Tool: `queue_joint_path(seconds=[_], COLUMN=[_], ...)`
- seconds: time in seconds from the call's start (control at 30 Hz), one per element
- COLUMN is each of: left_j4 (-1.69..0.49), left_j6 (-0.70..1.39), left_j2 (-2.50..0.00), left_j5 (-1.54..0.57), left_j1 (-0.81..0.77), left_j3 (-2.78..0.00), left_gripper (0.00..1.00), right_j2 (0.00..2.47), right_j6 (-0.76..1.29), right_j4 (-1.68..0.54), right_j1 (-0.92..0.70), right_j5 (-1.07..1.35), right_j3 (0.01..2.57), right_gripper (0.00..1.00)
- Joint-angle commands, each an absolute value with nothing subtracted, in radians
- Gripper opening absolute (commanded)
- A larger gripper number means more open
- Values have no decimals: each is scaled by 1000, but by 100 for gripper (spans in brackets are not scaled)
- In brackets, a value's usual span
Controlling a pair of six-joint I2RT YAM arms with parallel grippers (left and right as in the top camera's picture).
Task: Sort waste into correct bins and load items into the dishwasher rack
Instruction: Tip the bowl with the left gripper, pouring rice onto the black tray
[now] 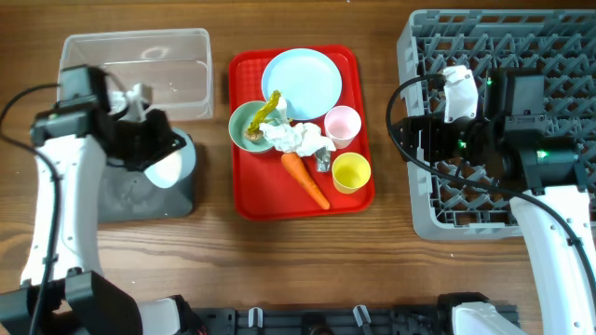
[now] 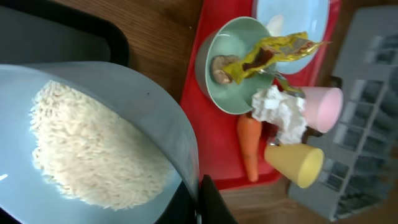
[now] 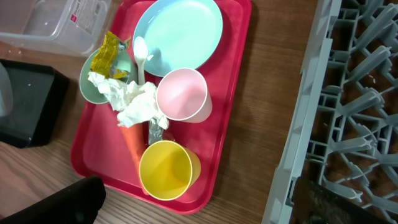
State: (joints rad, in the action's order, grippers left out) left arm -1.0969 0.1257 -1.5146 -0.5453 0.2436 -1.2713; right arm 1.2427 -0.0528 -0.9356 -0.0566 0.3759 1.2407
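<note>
My left gripper has the pale blue bowl. It will set the bowl down on the red tray's empty front corner (image 1: 261,184) (image 2: 215,148) next to the carrot.
My left gripper (image 2: 200,200) is shut on the rim of a pale blue bowl (image 1: 170,165) of white rice (image 2: 93,146), held tilted over the black tray (image 1: 140,194). The clear tub (image 1: 140,60) stands behind it. On the red tray (image 1: 244,200) are the blue plate (image 1: 301,82), a white spoon (image 3: 140,57), a second bowl (image 1: 248,126) with a yellow wrapper (image 1: 270,107) and a food scrap (image 2: 219,68), tissue (image 1: 296,137), a carrot (image 1: 305,179), a foil wrapper (image 1: 323,161), a pink cup (image 1: 342,126) and a yellow cup (image 1: 351,172). My right gripper (image 1: 402,126) is open and empty at the grey rack's (image 1: 521,219) left edge.
Bare wooden table (image 1: 391,270) lies between the red tray and the rack, and along the front. The rack's grid pegs (image 3: 367,106) stick up at the right. The left arm's cable (image 1: 19,102) loops at the far left.
</note>
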Motion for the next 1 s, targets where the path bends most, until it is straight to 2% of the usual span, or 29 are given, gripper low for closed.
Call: queue_joint_path(seconds=[0.0,0.17,0.4,0.67,0.97], left_j4=[-1119,-1108,-1053,-1015,-997], left_j6=[-62,-234,-338,-367,-302], left_j2=[-1526,-1539,-1621,-1798,-1818], left_j5=[-786,-1023,-1212,-1467,-1577], left_j1=[389,583,712,729,729], left_j3=[-1213,-1097,-1019,-1019,-1019], left_gripper=[4,4,4,4,4], right_j2=[1253,1253,1253,1253,1253], right_j6=[-52,-52,-52,-52,-52], right_j4=[-936,-936,-936,-950,-957], right_j1=[-60,-60,-61,-60,-60], right_j5=[365,365,365,365,365], right_j3=[1261,1261,1261,1261,1261], right_gripper=[100,100,100,100,100])
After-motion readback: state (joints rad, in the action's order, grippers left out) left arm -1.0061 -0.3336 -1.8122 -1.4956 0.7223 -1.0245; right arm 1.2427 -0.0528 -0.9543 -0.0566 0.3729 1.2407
